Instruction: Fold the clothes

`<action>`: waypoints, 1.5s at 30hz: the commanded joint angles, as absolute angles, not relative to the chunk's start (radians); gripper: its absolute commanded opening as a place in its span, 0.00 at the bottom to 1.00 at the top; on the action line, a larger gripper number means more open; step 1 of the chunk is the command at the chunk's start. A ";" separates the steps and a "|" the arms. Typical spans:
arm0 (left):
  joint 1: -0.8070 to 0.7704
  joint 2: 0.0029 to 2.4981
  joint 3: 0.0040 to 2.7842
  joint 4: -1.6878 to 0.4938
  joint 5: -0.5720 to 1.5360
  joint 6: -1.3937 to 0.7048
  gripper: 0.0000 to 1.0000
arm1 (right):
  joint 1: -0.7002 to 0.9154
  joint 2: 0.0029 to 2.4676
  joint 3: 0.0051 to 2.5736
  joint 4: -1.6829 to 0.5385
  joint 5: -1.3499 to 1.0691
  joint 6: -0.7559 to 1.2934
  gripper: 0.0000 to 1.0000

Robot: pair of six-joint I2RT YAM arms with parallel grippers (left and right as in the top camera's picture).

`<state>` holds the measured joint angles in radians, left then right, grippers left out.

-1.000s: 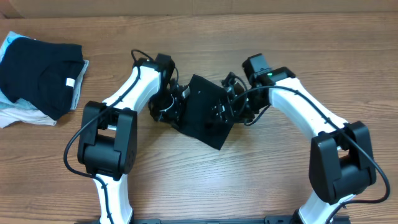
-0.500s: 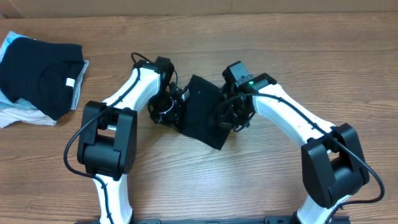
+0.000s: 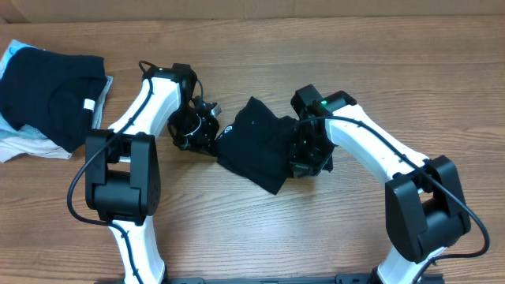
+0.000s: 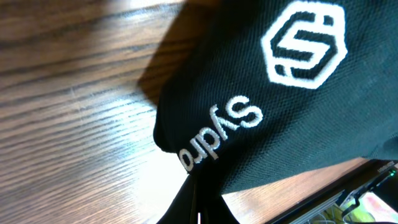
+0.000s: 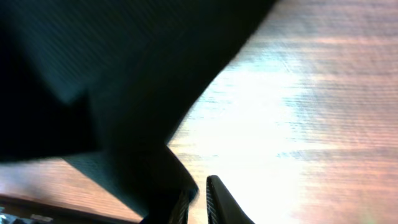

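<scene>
My left gripper holds just the garment's tip by the white lettering. I will open it and take a deeper bite farther in before I lift [image 3: 236, 142] the garment.
A black garment [image 3: 260, 146] lies crumpled and stretched at the table's middle between both grippers. The left wrist view shows its knit cloth [image 4: 348, 118] with a white hexagon logo [image 4: 303, 42] and white stitched lettering. My left gripper [image 3: 211, 136] is shut on its left edge, and the cloth runs down into the closed jaws [image 4: 197, 214]. My right gripper [image 3: 304, 158] sits on the garment's right edge. Its fingers [image 5: 199, 202] stand almost together, pinching the cloth [image 5: 112, 74], which drapes over the left finger.
A folded black T-shirt [image 3: 47, 91] with a small white label rests on white and pale blue clothes [image 3: 24, 146] at the far left. Bare wooden table [image 3: 316, 229] runs along the front. A cardboard wall borders the back.
The right gripper has closed on the garment's right edge and shifted slightly right. The left arm has drawn back to the left with the left edge, stretching the folded square wider.
</scene>
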<state>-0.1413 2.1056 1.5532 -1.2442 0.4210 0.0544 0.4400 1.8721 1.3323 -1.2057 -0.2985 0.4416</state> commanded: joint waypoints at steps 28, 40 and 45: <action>-0.282 2.034 1.495 -1.134 0.492 -0.112 0.04 | 0.332 1.868 1.359 -0.875 -0.600 0.194 0.04; -0.262 2.034 1.346 -1.048 0.411 -0.253 0.16 | 0.305 2.011 1.232 -0.739 -0.560 0.510 0.08; -0.262 2.034 1.346 -1.009 0.411 -0.273 0.32 | 0.304 1.965 1.256 -0.766 -0.554 0.426 0.06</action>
<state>-0.2638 2.0495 1.3495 -1.0416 0.4217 -0.2417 0.3042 1.9926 1.2407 -0.7532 -0.5941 0.4664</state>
